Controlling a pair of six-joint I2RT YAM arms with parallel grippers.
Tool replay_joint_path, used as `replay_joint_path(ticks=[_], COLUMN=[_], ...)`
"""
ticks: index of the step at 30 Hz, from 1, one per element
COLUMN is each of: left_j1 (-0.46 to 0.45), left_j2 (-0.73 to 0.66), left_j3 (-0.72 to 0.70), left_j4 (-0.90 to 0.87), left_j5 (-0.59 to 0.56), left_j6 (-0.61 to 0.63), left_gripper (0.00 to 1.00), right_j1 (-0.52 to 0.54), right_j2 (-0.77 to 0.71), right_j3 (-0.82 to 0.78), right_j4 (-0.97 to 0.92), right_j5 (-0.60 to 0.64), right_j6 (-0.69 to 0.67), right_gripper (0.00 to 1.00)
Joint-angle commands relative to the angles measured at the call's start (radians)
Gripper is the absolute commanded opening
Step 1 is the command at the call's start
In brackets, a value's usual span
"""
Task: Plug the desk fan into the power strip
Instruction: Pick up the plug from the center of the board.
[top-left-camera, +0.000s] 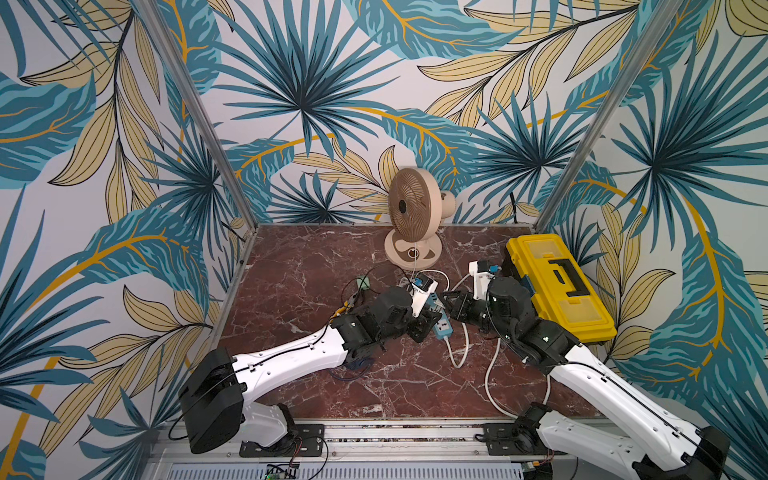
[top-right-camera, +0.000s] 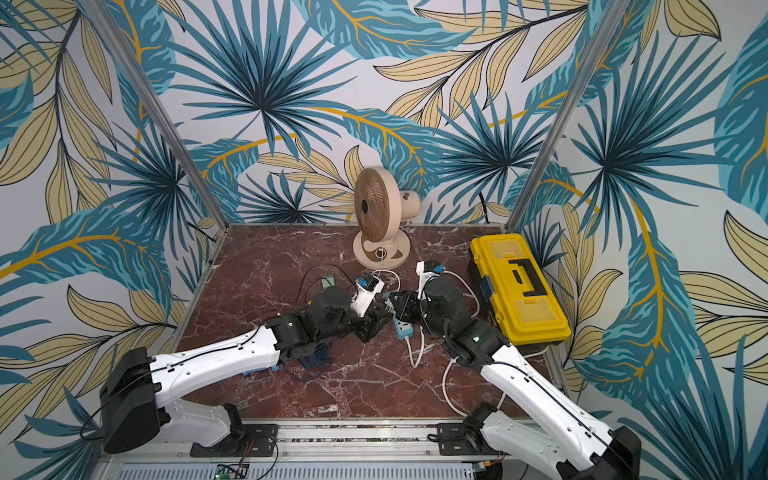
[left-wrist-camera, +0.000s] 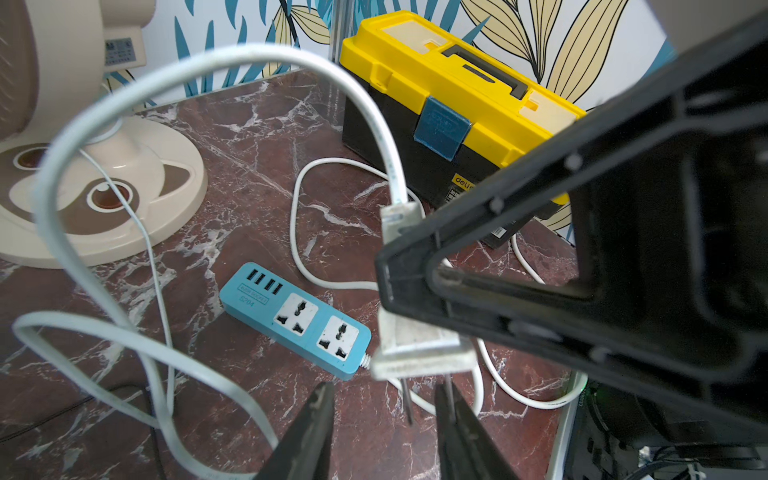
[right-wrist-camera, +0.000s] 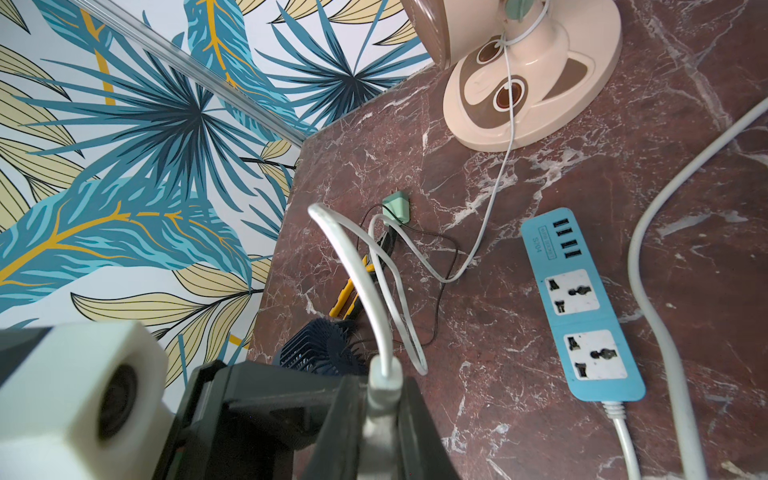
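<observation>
The white plug lies across the fingers of my right gripper, so I will hold the plug's pins with my left gripper while my right one takes the plug's cord end (left-wrist-camera: 401, 216).
The beige desk fan (top-left-camera: 409, 216) (top-right-camera: 376, 208) stands at the back of the marble table. Its white cord (left-wrist-camera: 249, 54) loops up to a white plug (left-wrist-camera: 419, 340) (right-wrist-camera: 384, 374). My right gripper (right-wrist-camera: 378, 380) (top-left-camera: 446, 301) is shut on that plug, prongs pointing away from the cord. The light-blue power strip (left-wrist-camera: 297, 318) (right-wrist-camera: 582, 307) (top-left-camera: 441, 328) lies flat, sockets up, just below both grippers. My left gripper (left-wrist-camera: 386, 386) (top-left-camera: 428, 320) is open right at the prongs; one prong sits between its fingers (left-wrist-camera: 307, 436), the other along the opposite finger.
A yellow toolbox (top-left-camera: 557, 286) lies at the right edge. The strip's thick white cord (top-left-camera: 461, 353) curls toward the front. Left of centre lie a pale-green adapter (top-left-camera: 363, 282), a yellow-handled tool (right-wrist-camera: 349, 295) and a small dark-blue fan (right-wrist-camera: 320, 345) under my left arm.
</observation>
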Motion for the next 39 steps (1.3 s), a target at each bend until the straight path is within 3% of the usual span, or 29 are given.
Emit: replay_joint_path(ticks=[1,5,9,16,20,23,25,28,31,34,39], left_j1=[0.005,0.005,0.005,0.005,0.004,0.005,0.004,0.005,0.005,0.006,0.005], left_j2=[-0.021,-0.02,-0.016,-0.007,0.007,0.019,0.026,0.032,0.028,0.01,-0.046], left_j3=[0.062,0.069,0.078,0.087,0.107,0.12,0.127,0.131,0.122,0.09,-0.011], left_j4=[-0.025,-0.047,-0.062,-0.082,-0.081,-0.078,-0.074,-0.075,-0.076,-0.047,0.071], left_j5=[0.018,0.027,0.031,0.011,0.012,-0.001,-0.012,-0.024,-0.045,-0.048,-0.058], left_j6=[0.038,0.049,0.057,0.068,0.063,0.064,0.066,0.083,0.115,0.17,0.265], left_gripper=[0.44,0.37,0.22,0.2,0.32,0.33,0.24,0.02,0.0,0.0,0.0], right_j1=[-0.007,-0.013,-0.018,-0.024,-0.024,-0.024,-0.024,-0.023,-0.025,-0.038,-0.105], right_j2=[-0.015,-0.011,-0.004,0.005,0.014,0.026,0.033,0.038,0.044,0.057,0.08], right_j3=[0.021,0.027,0.032,0.034,0.016,0.0,-0.009,-0.011,0.018,0.069,0.158], right_j4=[-0.034,-0.035,-0.041,-0.041,-0.01,0.019,0.03,0.027,-0.038,-0.14,-0.278], right_j5=[-0.032,-0.045,-0.052,-0.072,-0.102,-0.143,-0.168,-0.202,-0.234,-0.284,-0.4], right_j6=[-0.015,-0.017,-0.021,-0.024,-0.008,0.005,0.01,-0.001,-0.044,-0.103,-0.175], right_gripper=[0.0,0.0,0.0,0.0,0.0,0.0,0.0,0.0,0.0,0.15,0.26])
